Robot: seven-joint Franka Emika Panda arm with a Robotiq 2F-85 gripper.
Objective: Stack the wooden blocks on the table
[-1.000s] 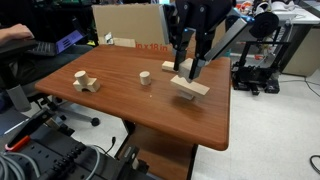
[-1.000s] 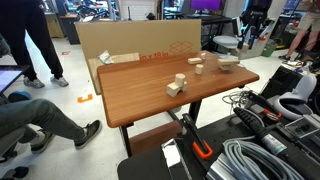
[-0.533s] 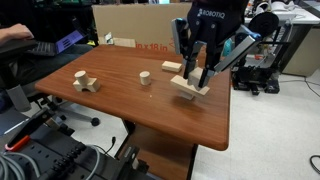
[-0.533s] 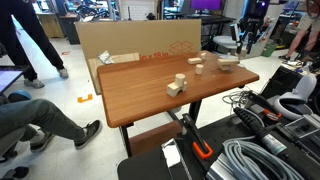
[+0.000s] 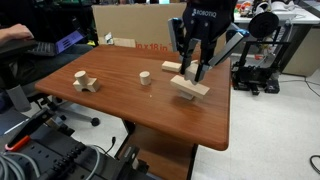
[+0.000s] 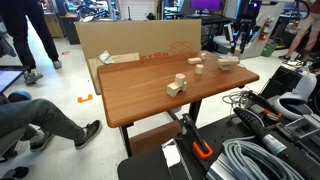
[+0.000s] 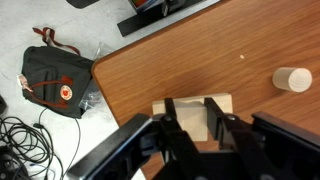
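The robot's gripper needs to release the small pale wooden block on the middle of the long plank (image 5: 189, 81) (image 7: 192, 112).
My gripper (image 5: 189, 74) hangs over the right part of the table (image 5: 120, 105), just above a long plank (image 5: 191, 87). It is shut, and in the wrist view pale wood fills the gap between its fingers (image 7: 171, 118). That wood looks like a small wooden block (image 7: 192, 116) held over the plank (image 7: 159, 108). A short cylinder (image 5: 144, 77) stands mid-table and also shows in the wrist view (image 7: 292, 79). A flat bar (image 5: 172, 67) lies behind the gripper. An arch block with a cylinder on top sits at the left end. In an exterior view the gripper (image 6: 233, 48) is small and far away.
A big cardboard box (image 5: 135, 22) stands against the table's far edge. A person sits at the left (image 5: 15, 40). A 3D printer (image 5: 258, 50) stands to the right. On the floor lie a dark backpack (image 7: 55, 80), cables and hoses (image 6: 255, 155).
The gripper has shifted slightly above the plank and stays shut. The blocks on the table lie where they were.
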